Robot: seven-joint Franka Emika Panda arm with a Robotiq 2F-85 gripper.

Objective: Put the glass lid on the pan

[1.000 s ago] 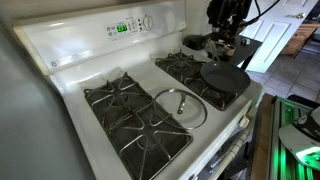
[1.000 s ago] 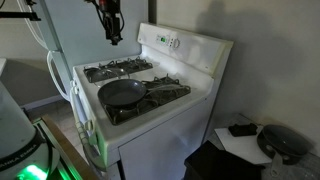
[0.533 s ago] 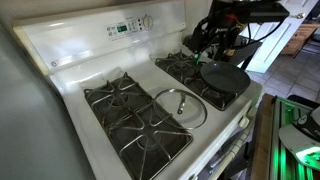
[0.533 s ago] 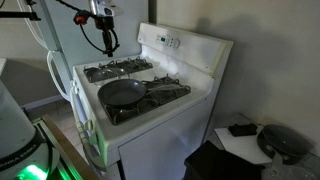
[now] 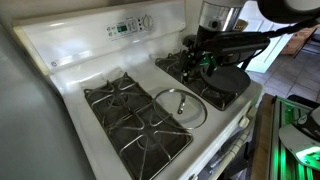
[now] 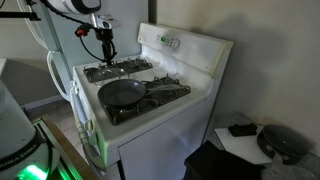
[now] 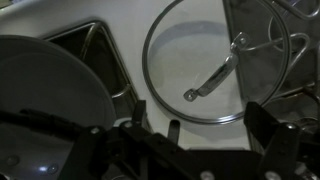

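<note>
Next, my gripper should go to the middle of the metal handle (image 5: 181, 103) (image 7: 216, 75) on the glass lid and close there.
The glass lid (image 5: 180, 106) lies flat on the white centre strip of the stove, between the burner grates, with its metal handle up. It fills the upper middle of the wrist view (image 7: 214, 62). The dark pan (image 5: 226, 81) sits on a burner beside it and shows in the other exterior view (image 6: 122, 93) and at the wrist view's left (image 7: 48, 84). My gripper (image 5: 200, 62) hangs above the stove near the pan's far edge, short of the lid; it also shows in an exterior view (image 6: 105, 55). Its jaws (image 7: 198, 132) are open and empty.
The white stove (image 5: 70, 60) has metal burner grates (image 5: 135, 120) on both sides of the lid and a raised control panel (image 5: 130, 26) at the back. A green-lit device (image 5: 295, 140) stands beside the stove's front.
The arm has come down from high above the stove and swung towards the lid. The gripper stays open. Lid and pan have not moved.
</note>
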